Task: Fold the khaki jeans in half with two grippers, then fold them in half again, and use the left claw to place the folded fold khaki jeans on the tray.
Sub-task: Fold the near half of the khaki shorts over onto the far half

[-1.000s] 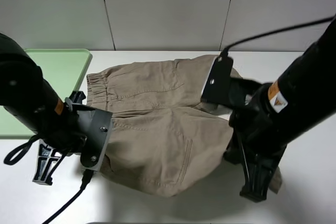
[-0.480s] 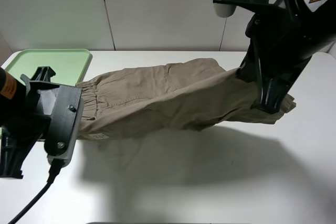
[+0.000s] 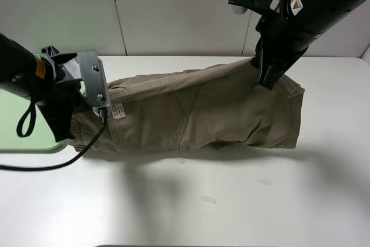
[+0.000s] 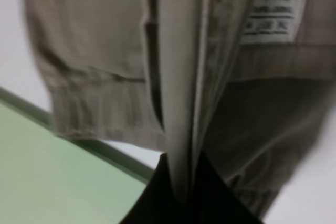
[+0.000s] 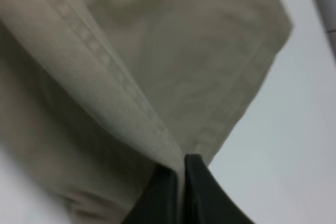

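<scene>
I should use my left gripper to set down and release the khaki jeans' waistband end on the white table (image 3: 97, 93) beside the pale-green tray.
The khaki jeans (image 3: 196, 114) hang folded lengthwise between my two grippers, their lower edge draped on the white table. My left gripper (image 3: 65, 134) is shut on the waistband end, beside the white label (image 3: 118, 111); the left wrist view shows the fabric (image 4: 184, 77) pinched between its dark fingers. My right gripper (image 3: 267, 82) is shut on the leg end, held above the table; the right wrist view shows the cloth (image 5: 131, 66) clamped in its fingers. The pale-green tray (image 3: 17, 134) lies at the far left, mostly hidden by my left arm; it also shows in the left wrist view (image 4: 58, 171).
The white table (image 3: 231, 201) bears a few small scraps of tape (image 3: 208, 199) in front of the jeans. A grey panelled wall stands behind. The left arm's black cable (image 3: 52, 163) loops down over the table's left front.
Both grippers have carried the near edge of the jeans up and back over the far edge, so the garment went from flat to folded lengthwise. The jeans are held lower, nearer the table.
</scene>
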You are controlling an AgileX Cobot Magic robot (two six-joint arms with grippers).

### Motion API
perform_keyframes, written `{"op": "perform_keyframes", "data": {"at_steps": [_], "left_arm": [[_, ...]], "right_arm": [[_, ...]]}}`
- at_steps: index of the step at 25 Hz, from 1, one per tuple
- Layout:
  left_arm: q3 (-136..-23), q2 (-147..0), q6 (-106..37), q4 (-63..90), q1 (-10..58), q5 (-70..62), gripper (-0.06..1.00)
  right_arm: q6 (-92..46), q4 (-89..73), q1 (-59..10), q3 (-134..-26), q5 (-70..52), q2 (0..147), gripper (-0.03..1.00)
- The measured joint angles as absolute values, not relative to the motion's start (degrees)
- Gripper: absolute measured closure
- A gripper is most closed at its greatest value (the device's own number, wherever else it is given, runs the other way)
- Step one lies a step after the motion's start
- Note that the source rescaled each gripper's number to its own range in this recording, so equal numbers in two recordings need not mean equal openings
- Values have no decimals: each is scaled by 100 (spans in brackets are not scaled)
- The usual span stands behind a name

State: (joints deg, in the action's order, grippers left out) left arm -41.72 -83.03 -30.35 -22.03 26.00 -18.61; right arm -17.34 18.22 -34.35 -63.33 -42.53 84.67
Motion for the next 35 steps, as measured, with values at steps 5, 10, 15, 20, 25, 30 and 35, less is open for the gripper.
{"op": "perform_keyframes", "data": {"at_steps": [5,10,15,20,25,30,35], "left_arm": [[-4705,-8895,-3010,-2222,2165,-1486,94],[-5139,-9457,-3000,-2249,1906,-1270,94],[-5263,-9915,-3000,-2321,1776,-857,94],[-5263,-10221,-3012,-2357,1551,40,94],[-5263,-10256,-3017,-2361,1388,704,94],[-5263,-10256,-3011,-2328,1349,715,76],[-5263,-10293,-2793,-1778,1319,773,8]], "right_arm": [[-1941,1843,-3088,-6904,-3782,9030,97],[-2025,1969,-2938,-7477,-3432,9701,97],[-2025,2259,-2883,-7790,-3103,10369,97],[-2025,2349,-2698,-7801,-2841,10922,97],[-2025,2338,-2529,-7801,-2588,11132,97],[-2045,2380,-2496,-7813,-2510,11148,92],[-2049,2607,-2473,-7813,-2659,11151,10]]}}
